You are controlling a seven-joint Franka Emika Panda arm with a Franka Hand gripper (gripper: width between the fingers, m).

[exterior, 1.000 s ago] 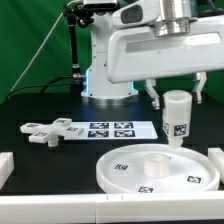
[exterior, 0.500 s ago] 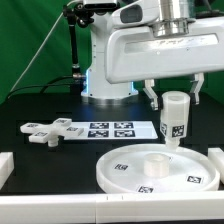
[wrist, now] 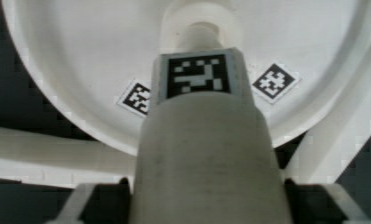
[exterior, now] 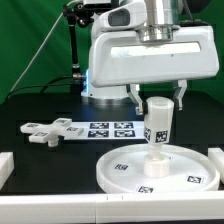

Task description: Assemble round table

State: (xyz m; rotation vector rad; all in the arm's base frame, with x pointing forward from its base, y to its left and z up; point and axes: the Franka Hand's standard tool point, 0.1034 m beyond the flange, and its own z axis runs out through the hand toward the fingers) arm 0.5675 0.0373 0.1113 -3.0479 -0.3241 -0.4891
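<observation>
Next, my gripper needs to lower the white cylinder leg into the part at the round disc's middle [exterior: 156, 172] [wrist: 201, 32]; it's too early to let go.
The large rimmed round disc [exterior: 160, 167] lies flat on the black table at the front right. My gripper [exterior: 157, 106] is shut on the short white cylinder leg [exterior: 158, 124] and holds it upright over the disc's middle, its lower end at or just above the disc's hub. In the wrist view the leg [wrist: 203, 120] runs out from between the fingers toward the disc [wrist: 93, 60], and tags show on both. The cross-shaped base [exterior: 48, 131] lies on the table at the exterior view's left.
The marker board [exterior: 110, 129] lies behind the disc, next to the base. White blocks sit at the front left [exterior: 4, 166] and front right [exterior: 217, 158] table edges. The robot's base [exterior: 105, 85] stands at the back.
My gripper has moved toward the exterior view's left with the leg, from above the disc's right part to over its middle.
</observation>
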